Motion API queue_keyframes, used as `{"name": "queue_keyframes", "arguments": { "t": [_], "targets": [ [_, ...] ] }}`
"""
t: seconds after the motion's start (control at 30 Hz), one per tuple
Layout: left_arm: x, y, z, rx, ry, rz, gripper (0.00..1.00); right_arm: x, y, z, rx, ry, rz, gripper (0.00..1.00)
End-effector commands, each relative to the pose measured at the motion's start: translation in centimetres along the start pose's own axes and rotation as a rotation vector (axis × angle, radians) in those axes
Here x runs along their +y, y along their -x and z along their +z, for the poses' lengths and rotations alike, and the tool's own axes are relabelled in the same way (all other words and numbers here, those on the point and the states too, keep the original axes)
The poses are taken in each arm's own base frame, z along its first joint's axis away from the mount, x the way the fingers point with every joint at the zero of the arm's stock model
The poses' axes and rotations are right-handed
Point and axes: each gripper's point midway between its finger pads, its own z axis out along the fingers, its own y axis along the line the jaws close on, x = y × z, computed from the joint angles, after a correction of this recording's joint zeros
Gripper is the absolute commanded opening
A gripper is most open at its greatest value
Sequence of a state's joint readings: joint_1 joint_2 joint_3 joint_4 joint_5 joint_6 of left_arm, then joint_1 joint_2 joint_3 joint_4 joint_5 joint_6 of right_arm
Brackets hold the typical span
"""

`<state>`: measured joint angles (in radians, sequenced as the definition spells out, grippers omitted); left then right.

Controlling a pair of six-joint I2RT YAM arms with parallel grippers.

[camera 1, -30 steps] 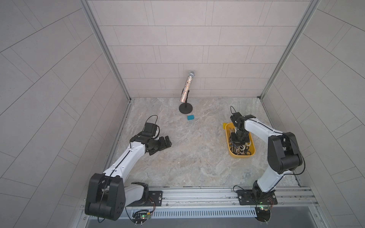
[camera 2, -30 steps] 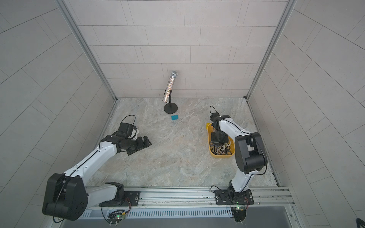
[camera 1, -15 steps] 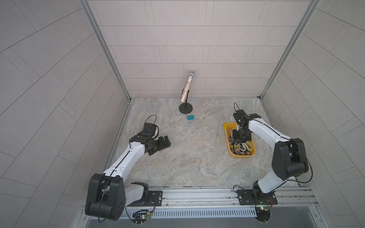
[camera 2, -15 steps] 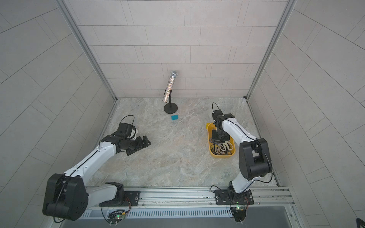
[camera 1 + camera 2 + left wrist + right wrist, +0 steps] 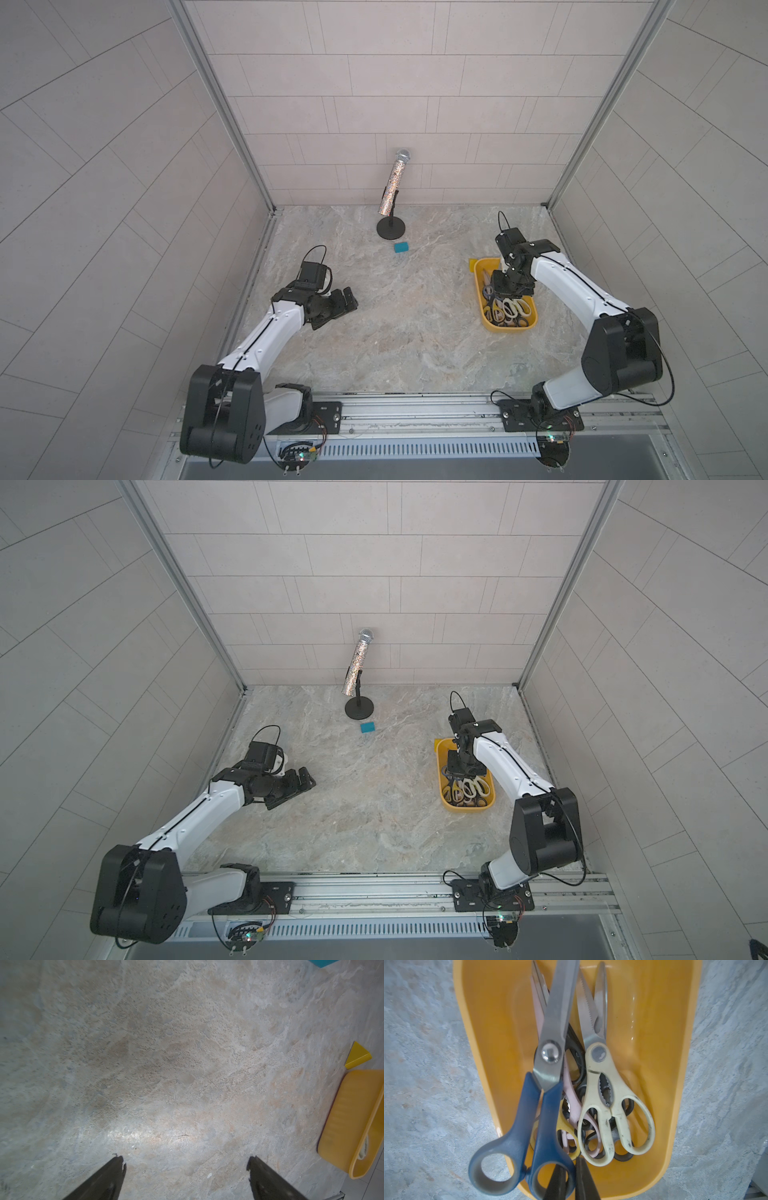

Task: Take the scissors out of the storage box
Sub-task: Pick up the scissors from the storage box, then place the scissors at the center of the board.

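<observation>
Next, my right gripper lets go of the blue-handled scissors on the table (image 5: 368, 279) between the teal block and my left gripper.
The yellow storage box (image 5: 509, 330) (image 5: 466, 806) lies at the right of the table, and its outer wall (image 5: 349, 1126) shows in the left wrist view. Several scissors lie heaped in it, below a blue-handled pair (image 5: 548, 1105) held above them: a cream pair (image 5: 604, 1084), a pale pink pair (image 5: 571, 1095), a yellow-handled pair (image 5: 563, 1124) and black ones (image 5: 577, 1051). My right gripper (image 5: 570, 1180) (image 5: 509, 286) is over the box, shut on one handle ring of the blue-handled pair, whose handles reach over the box rim. My left gripper (image 5: 186, 1167) (image 5: 347, 299) hovers open over bare table at the left.
A small yellow block (image 5: 472, 263) (image 5: 357, 1055) sits against the box's far end. A teal block (image 5: 401, 247) lies near the back middle, in front of a glittery microphone on a black round stand (image 5: 392, 187). Walls close in left, right and behind.
My right arm's elbow has swung outward to the right while its gripper stayed over the box, shifting slightly toward the far end. The left arm has not moved.
</observation>
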<state>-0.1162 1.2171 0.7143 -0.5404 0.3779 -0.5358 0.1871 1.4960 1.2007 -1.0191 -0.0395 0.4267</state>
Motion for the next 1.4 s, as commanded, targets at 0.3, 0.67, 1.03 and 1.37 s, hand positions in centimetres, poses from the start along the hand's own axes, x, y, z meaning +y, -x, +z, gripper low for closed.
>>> {"name": "queue_keyframes", "arguments": {
  "t": [0.3, 0.67, 1.03, 1.37],
  "targets": [
    [3.6, 1.1, 1.0, -0.003, 0.026, -0.245, 1.00, 14.3, 0.3, -2.4, -0.139, 0.203, -0.214, 0.00],
    [4.3, 0.8, 0.4, -0.034, 0.031, -0.237, 1.00, 30.7, -0.1, 1.9, -0.070, 0.324, -0.415, 0.00],
    [4.3, 1.0, -0.4, -0.058, 0.037, -0.218, 1.00, 37.3, 0.3, 6.7, 0.000, 0.378, -0.300, 0.00],
    [4.0, 0.9, -0.6, -0.060, 0.021, -0.212, 1.00, 37.9, 0.6, 9.8, 0.032, 0.312, -0.290, 0.00]
  ]
}}
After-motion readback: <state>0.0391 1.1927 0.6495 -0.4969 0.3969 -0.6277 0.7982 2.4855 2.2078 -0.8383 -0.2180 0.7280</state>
